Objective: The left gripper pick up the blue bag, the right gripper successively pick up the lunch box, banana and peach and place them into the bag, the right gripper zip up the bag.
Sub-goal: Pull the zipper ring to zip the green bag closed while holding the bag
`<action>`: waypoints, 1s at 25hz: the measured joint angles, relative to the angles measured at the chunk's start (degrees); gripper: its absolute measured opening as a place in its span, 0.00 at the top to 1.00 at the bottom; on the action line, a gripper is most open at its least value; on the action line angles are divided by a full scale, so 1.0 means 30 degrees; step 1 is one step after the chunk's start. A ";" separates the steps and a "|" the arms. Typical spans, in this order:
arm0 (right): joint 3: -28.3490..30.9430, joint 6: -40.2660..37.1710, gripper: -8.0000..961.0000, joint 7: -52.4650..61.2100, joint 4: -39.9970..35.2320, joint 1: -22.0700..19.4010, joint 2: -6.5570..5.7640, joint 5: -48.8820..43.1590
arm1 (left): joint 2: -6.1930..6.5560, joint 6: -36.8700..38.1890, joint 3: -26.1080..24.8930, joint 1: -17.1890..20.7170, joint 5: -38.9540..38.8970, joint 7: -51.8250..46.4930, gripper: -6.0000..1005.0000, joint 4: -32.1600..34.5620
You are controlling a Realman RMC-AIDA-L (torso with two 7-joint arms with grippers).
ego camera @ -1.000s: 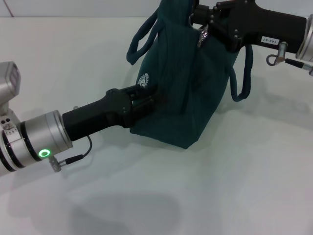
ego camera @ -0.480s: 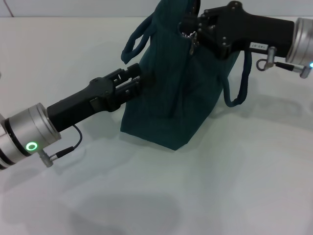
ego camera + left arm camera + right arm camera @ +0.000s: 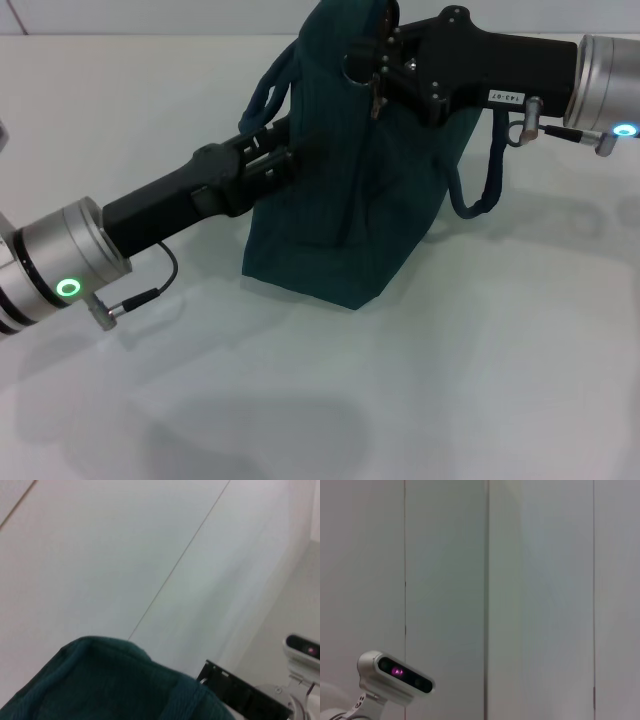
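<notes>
I can see the blue bag's bottom slants while my left gripper is open at its side, so next I should close that gripper on the bag [image 3: 325, 212] and turn the bag straighter before zipping.
The blue bag [image 3: 340, 220] stands upright on the white table [image 3: 420, 400] in the head view. Its teal fabric also fills the lower part of the left wrist view [image 3: 100, 680]. My left gripper [image 3: 275, 165] is pressed into the bag's left side, its fingers open at the fabric. My right gripper [image 3: 380, 65] reaches in from the right along the bag's top edge and is shut on the metal zipper pull [image 3: 376, 98], which dangles just below its fingertips. The lunch box, banana and peach are out of view.
One loop handle [image 3: 490, 180] hangs down the bag's right side under the right arm, and another [image 3: 268, 95] sticks out on the left above my left gripper. White table surface surrounds the bag. The right wrist view shows only a wall and the robot's left wrist camera [image 3: 395, 677].
The right gripper has travelled leftward along the bag's top with the zipper pull. The bag and my left gripper have shifted left a little, and the gripper has also moved up.
</notes>
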 joint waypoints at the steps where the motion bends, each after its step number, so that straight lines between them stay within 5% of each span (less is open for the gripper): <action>1: 0.0000 0.0010 0.97 0.0000 0.0000 -0.0001 0.0000 0.0000 | -0.0002 0.0080 0.0021 -0.0025 -0.0148 -0.0018 0.32 0.0000; 11: 0.0001 0.0050 0.97 0.0001 -0.0009 -0.0001 -0.0007 -0.0002 | -0.0031 0.0096 0.0212 -0.0284 -0.0464 -0.0111 0.32 0.0000; 25: 0.0001 0.0044 0.97 0.0000 -0.0018 0.0051 -0.0006 0.0003 | -0.0054 -0.0048 0.0465 -0.0315 -0.0407 0.0280 0.53 -0.0013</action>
